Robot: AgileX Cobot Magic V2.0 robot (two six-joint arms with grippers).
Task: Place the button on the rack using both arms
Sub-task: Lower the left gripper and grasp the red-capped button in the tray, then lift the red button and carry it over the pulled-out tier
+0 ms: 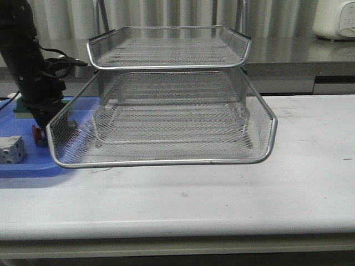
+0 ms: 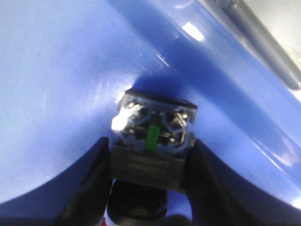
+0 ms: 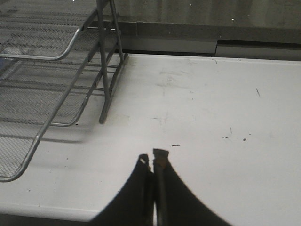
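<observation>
Next, my left gripper lets go of the button on the mesh bottom of the rack's lower level (image 1: pixel 155 114), near the middle, a little towards the blue tray. The button is still in the blue tray.
The button (image 2: pixel 149 155) stands in the blue tray, a dark block with a clear rear part, silver screws and a green bit. My left gripper (image 2: pixel 150 169) is shut on it, one finger on each side of the dark block. In the front view the left gripper (image 1: pixel 42 126) is low over the tray at the far left, with the button's red head (image 1: pixel 36 132) showing just beside the rack's rim. The silver wire-mesh rack (image 1: pixel 166 116) fills the middle of the table. My right gripper (image 3: pixel 153 157) is shut and empty above bare table, to the right of the rack (image 3: pixel 47 70).
The blue tray (image 1: pixel 25 169) lies left of the rack and partly under its lower tier; it also shows in the left wrist view (image 2: pixel 56 70). A white cube part (image 1: pixel 11 148) sits in it. A green-white block (image 1: pixel 18 110) lies behind the left arm. A grey counter runs along the back.
</observation>
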